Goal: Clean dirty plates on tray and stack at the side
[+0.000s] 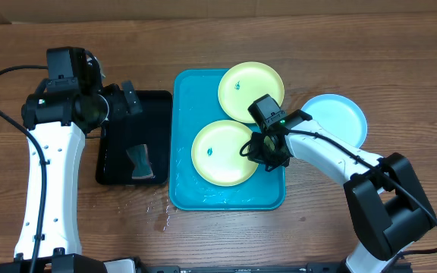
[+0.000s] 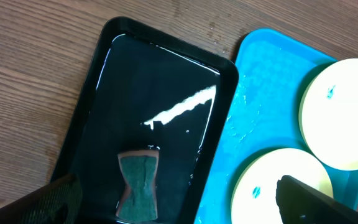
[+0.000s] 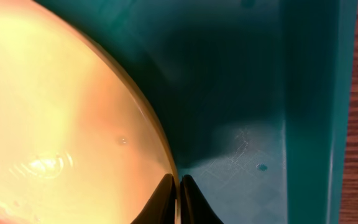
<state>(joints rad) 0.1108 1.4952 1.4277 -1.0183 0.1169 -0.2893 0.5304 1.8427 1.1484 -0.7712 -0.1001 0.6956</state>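
Observation:
The green sponge in the black tray is next for my left gripper, which should go to it and close on the sponge's narrow middle [image 1: 140, 161] [image 2: 140, 188].
Two pale yellow-green plates lie on the turquoise tray [image 1: 184, 136]: a near one [image 1: 220, 154] and a far one [image 1: 249, 87], each with a small dark speck. A light blue plate [image 1: 338, 117] lies on the table right of the tray. My right gripper [image 1: 268, 152] is shut on the right rim of the near plate [image 3: 73, 112]; its fingertips [image 3: 178, 186] pinch the edge over the tray floor [image 3: 247, 124]. My left gripper [image 2: 179, 199] is open and empty above the black tray [image 2: 154, 93]. The tray [image 2: 260, 106] and both plates [image 2: 347, 112] [image 2: 272, 186] show in its view.
A small black tray [image 1: 131, 129] stands left of the turquoise tray, wet inside, with a green sponge [image 1: 140, 161] [image 2: 138, 186] lying in it. Water drops lie on the wood near the turquoise tray's front left corner [image 1: 161, 216].

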